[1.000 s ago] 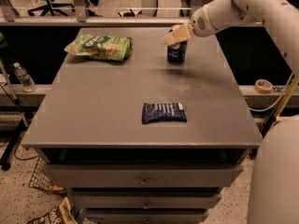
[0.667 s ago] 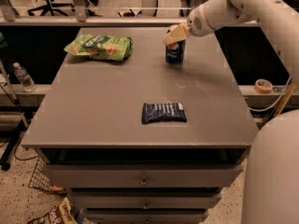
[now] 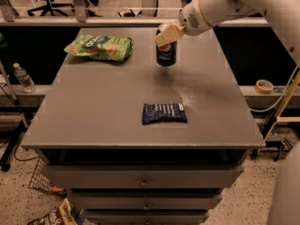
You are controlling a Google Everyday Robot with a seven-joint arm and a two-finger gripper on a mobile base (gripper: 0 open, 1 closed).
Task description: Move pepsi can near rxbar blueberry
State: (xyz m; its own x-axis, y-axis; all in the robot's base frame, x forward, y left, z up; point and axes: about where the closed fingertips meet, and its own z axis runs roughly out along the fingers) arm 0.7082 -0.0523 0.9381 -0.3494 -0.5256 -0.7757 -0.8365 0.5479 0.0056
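The pepsi can, now upright over the table's far middle, will be let go upright by my gripper on the grey table (image 3: 159,104), against the far edge of the rxbar blueberry.
The pepsi can (image 3: 166,55) is dark blue with a round logo and stands upright over the far middle of the grey table (image 3: 93,116). My gripper (image 3: 167,34) comes in from the upper right and is shut on the can's top, with its pale fingers (image 3: 169,33) covering the lid. I cannot tell whether the can's base touches the table. The rxbar blueberry (image 3: 164,113) lies flat near the front centre, well in front of the can.
A green snack bag (image 3: 99,47) lies at the table's far left. A water bottle (image 3: 23,78) stands on a ledge to the left, and a tape roll (image 3: 264,86) lies on a ledge to the right. Drawers sit under the table front.
The gripper and the can have moved a little to the left together. The rxbar and the green bag have not moved.
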